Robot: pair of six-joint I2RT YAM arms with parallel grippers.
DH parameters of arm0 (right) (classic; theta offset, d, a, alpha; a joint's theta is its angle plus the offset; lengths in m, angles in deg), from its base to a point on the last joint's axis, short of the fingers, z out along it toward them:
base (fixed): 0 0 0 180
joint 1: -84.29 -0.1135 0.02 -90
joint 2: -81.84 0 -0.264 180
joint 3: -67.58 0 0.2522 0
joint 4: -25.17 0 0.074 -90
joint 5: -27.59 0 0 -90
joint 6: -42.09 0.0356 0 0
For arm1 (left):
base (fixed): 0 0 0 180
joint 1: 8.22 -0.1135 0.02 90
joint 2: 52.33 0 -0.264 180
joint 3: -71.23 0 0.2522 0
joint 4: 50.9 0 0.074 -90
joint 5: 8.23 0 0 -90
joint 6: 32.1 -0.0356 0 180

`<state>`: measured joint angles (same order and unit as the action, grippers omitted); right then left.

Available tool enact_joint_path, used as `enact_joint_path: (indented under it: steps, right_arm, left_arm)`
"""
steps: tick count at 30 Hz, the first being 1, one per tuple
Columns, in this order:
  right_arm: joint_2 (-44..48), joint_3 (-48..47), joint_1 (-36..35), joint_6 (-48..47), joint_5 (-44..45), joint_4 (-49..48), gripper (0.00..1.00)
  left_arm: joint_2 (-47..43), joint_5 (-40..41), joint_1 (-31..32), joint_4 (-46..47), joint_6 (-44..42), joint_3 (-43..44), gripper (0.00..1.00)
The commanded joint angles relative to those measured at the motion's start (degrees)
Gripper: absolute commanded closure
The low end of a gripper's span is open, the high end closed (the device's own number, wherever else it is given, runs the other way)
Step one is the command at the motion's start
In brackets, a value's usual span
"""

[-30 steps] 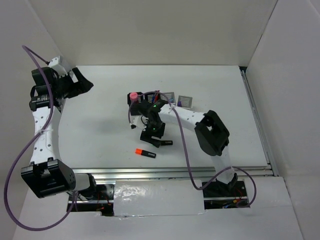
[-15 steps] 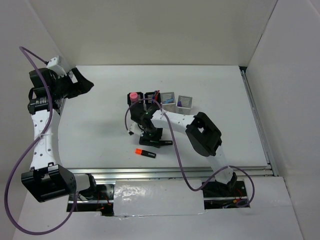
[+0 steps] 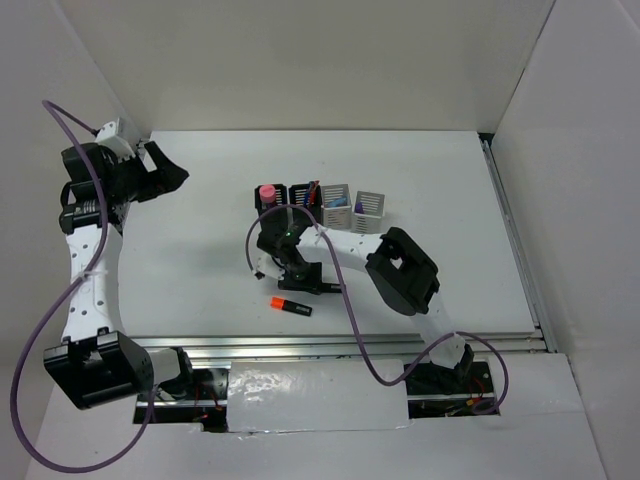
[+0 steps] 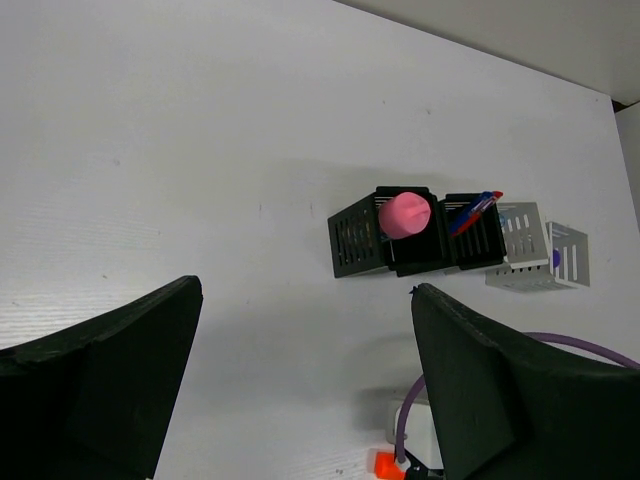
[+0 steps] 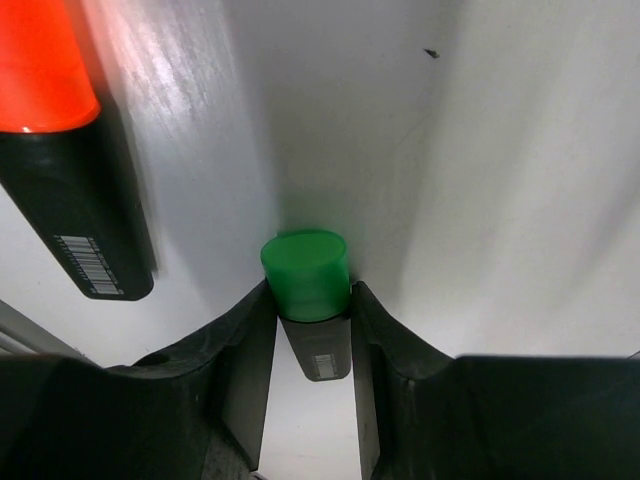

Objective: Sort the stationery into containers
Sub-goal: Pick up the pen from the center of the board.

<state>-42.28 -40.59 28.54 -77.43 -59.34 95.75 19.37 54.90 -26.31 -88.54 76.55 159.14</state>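
Observation:
Next, my right gripper releases the green-capped black marker, now held low over the table, inside the grey cup [image 3: 369,207] that is farthest from the pink marker.
My right gripper [image 5: 305,300] is low over the table and shut on a green-capped marker with a black body [image 5: 305,272]. In the top view the right gripper [image 3: 300,274] is at the table's middle front. An orange-capped black marker [image 3: 291,306] lies just in front of it and also shows in the right wrist view [image 5: 60,150]. Four cups stand in a row behind: two black cups [image 3: 272,197] [image 3: 303,196] and two grey cups [image 3: 336,199] [image 3: 369,204]. A pink marker [image 4: 404,214] sticks out of a black cup [image 4: 357,241]. My left gripper [image 3: 165,172] is open and empty, high at the far left.
Red and blue pens [image 4: 476,207] stand in the second black cup [image 4: 470,240]. A purple cable [image 3: 258,230] loops over the right arm. White walls enclose the table on the left, back and right. The metal rail [image 3: 340,345] runs along the front edge.
My right gripper has shifted a little left over the table, toward the orange marker's side. The left arm has barely moved.

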Motion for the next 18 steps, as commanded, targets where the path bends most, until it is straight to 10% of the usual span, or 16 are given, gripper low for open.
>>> enact_joint_path:
  steps: [1, 5, 18]
  right_arm:
    - [0.2, -0.3, -0.7, 0.0, 0.3, -2.1, 0.78]
    - [5.0, -2.6, 1.2, 1.7, -1.9, -1.0, 1.0]
    - [33.5, -3.3, 37.3, 24.8, -22.3, -26.2, 1.0]
  left_arm:
    - [-3.1, -0.4, -0.6, 4.4, 0.7, -1.3, 0.02]
    - [-4.3, -1.1, -1.4, 6.5, 0.9, -3.4, 0.03]
    - [-3.9, -0.5, 2.0, 11.0, 3.7, -8.2, 0.05]
